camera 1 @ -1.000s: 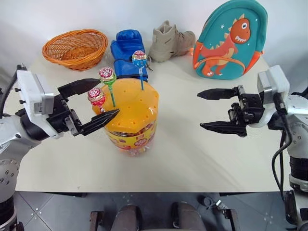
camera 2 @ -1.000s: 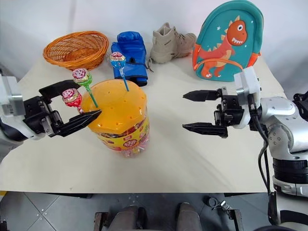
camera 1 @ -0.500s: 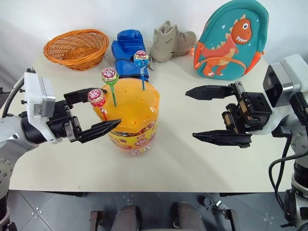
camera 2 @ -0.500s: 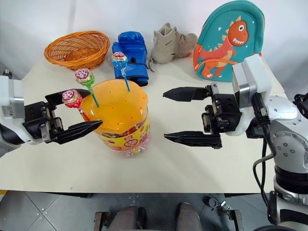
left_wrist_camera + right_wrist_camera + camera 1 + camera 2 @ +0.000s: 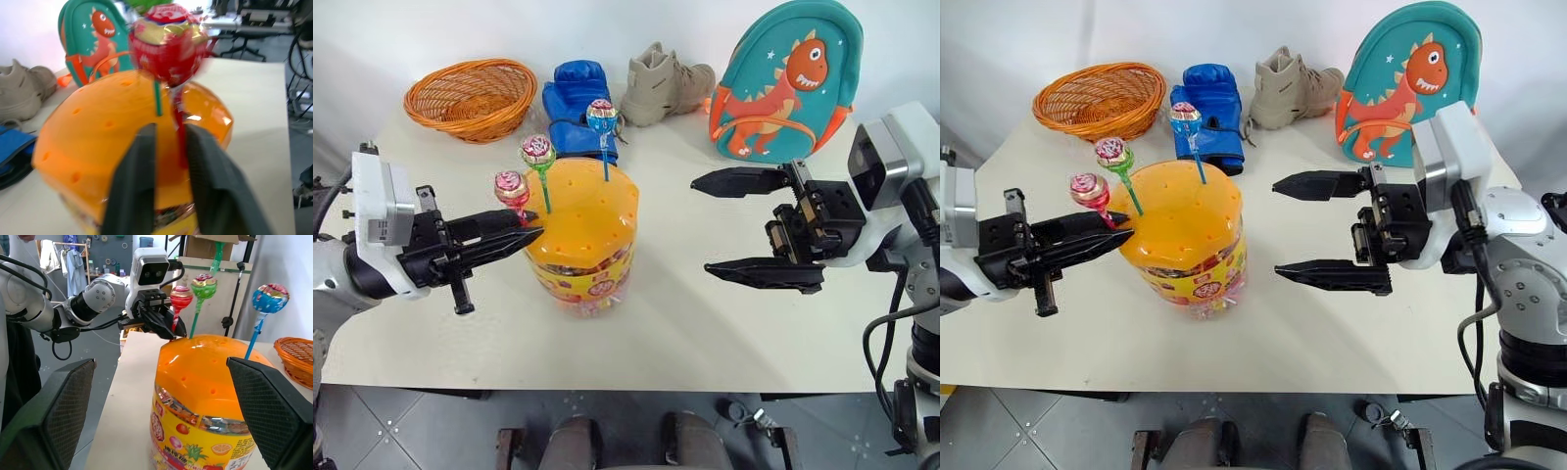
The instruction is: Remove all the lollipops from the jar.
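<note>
Next, I set the red lollipop on the tabletop [image 5: 473, 280] beside the jar, well before the orange basket, with my left gripper.
The jar [image 5: 582, 235], a clear tub with a yellow-red label and an orange holed lid, stands at the table's middle left. Three lollipops stick up from its lid: one on a red stick [image 5: 512, 184], one on a green stick [image 5: 537, 152], one on a blue stick [image 5: 601, 115]. My left gripper [image 5: 529, 235] reaches in level from the left and is nearly shut on the red stick just below the candy; the left wrist view shows that stick [image 5: 180, 132] between the fingers. My right gripper [image 5: 702, 225] hangs open to the right of the jar, apart from it.
Along the back of the table [image 5: 675, 323] lie an orange woven basket [image 5: 468, 93], a blue boxing glove [image 5: 576, 103], a beige boot [image 5: 666, 83] and a teal dinosaur backpack [image 5: 781, 83]. Bare tabletop lies in front of the jar and under the right gripper.
My left gripper has nearly shut on the red lollipop's stick. The right gripper came in leftwards toward the jar during the first half second and has stayed open since.
</note>
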Robot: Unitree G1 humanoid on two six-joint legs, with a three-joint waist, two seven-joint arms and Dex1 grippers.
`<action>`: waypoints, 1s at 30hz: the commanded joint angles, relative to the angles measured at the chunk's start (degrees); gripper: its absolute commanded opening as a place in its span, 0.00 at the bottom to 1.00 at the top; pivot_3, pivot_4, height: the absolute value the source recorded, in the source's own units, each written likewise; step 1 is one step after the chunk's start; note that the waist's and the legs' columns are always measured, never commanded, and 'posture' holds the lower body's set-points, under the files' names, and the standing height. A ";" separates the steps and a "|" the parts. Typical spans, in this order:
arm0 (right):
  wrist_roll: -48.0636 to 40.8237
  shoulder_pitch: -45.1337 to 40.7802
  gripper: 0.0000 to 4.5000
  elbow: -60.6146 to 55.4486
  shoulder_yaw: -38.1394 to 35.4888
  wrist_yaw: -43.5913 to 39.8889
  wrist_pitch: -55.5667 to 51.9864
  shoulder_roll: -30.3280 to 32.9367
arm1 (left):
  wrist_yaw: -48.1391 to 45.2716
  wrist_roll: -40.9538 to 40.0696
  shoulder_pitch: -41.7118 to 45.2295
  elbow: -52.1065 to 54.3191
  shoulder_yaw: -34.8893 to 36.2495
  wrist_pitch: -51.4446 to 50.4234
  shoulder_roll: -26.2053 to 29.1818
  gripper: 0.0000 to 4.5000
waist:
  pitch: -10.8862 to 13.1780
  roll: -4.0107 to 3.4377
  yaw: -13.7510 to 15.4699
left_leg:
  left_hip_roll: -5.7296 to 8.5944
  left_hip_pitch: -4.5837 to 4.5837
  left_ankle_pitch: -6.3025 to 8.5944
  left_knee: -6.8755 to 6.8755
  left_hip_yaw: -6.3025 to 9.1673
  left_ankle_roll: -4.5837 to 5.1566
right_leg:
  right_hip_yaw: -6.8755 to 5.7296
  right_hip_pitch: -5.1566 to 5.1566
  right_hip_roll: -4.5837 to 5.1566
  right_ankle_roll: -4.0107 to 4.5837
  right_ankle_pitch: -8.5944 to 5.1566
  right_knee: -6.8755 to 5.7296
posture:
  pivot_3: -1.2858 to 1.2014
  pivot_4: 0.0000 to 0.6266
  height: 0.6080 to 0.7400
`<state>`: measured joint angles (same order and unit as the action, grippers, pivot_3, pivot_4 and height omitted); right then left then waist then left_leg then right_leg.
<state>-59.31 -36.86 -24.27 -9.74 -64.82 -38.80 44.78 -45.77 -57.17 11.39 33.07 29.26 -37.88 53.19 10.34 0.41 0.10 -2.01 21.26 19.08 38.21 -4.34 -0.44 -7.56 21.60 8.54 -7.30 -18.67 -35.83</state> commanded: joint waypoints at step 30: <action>11.99 4.87 1.00 17.20 -1.58 -17.55 10.91 4.36 | 20.99 -2.38 -20.71 -6.20 23.88 -14.37 -0.16 0.01 | 0.03 0.02 -0.19 | -0.02 -0.01 0.01 -0.09 0.16 0.00 | 0.02 0.01 -0.02 -0.01 0.00 0.12 | 0.52 0.24 1.00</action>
<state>-46.66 -31.92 -6.09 -10.05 -81.78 -28.63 49.02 -27.35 -59.87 -7.88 26.99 53.10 -49.10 52.78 10.37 0.44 -0.09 -2.04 21.24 19.09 38.12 -4.17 -0.44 -7.54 21.61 8.52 -7.30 -18.67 -35.70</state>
